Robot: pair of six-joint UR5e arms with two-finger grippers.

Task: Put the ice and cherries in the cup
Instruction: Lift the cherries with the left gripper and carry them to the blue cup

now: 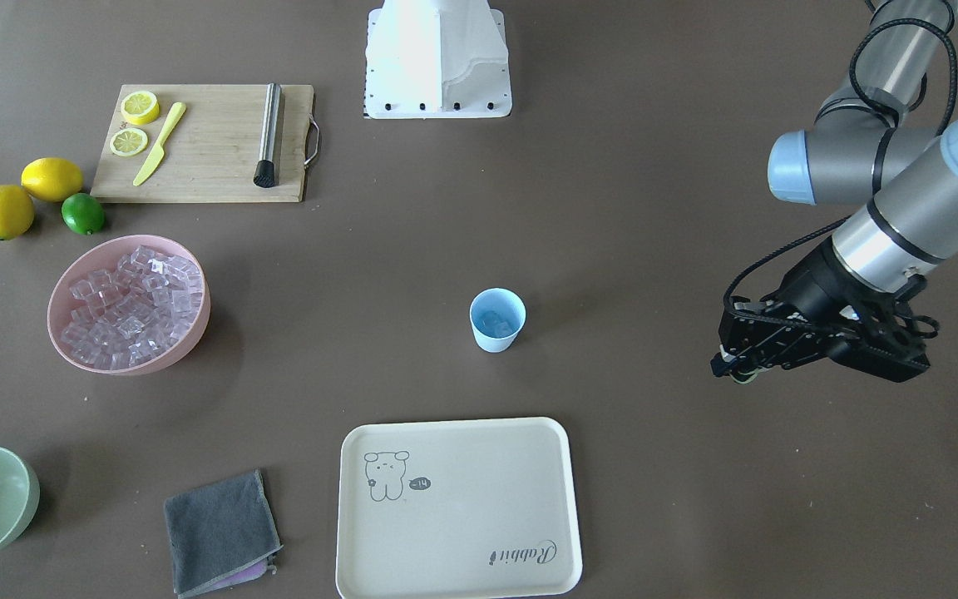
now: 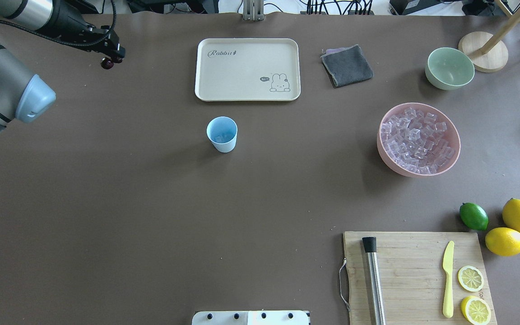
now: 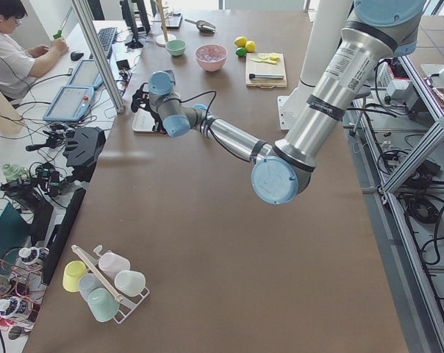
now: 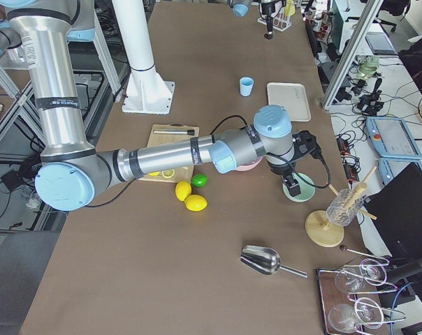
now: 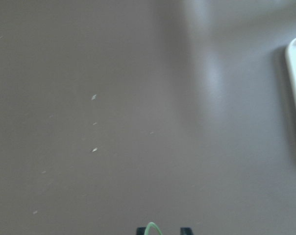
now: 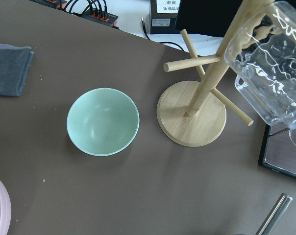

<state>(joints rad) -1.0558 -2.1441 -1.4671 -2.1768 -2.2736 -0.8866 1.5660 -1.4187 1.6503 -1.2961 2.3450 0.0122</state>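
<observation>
The cherries, now hanging over bare table, will be let go by my left gripper on top of the ice inside the light-blue cup (image 1: 496, 321).
The light-blue cup (image 2: 222, 134) stands upright mid-table, also in the front-facing view (image 1: 496, 320); something clear and glossy lies inside it. The ice (image 2: 418, 137) is a heap of clear cubes in a pink bowl (image 2: 384, 153). My left gripper (image 2: 110, 56) hovers over bare table, far to the cup's left and beyond it, shut on the cherries (image 2: 106, 63), which hang dark red under its tips. In the left wrist view a green stem (image 5: 152, 227) loops between the fingertips. My right gripper (image 4: 293, 187) shows only in the exterior right view, above the pale green bowl; I cannot tell if it is open.
A cream tray (image 2: 247, 92) lies behind the cup, with a grey cloth (image 2: 347, 65) and the pale green bowl (image 2: 449, 67) to its right. A wooden glass stand (image 6: 192, 115) stands by that bowl. A cutting board (image 2: 413, 275) with knife, lemon slices and muddler, two lemons and a lime (image 2: 473, 215) lie near right.
</observation>
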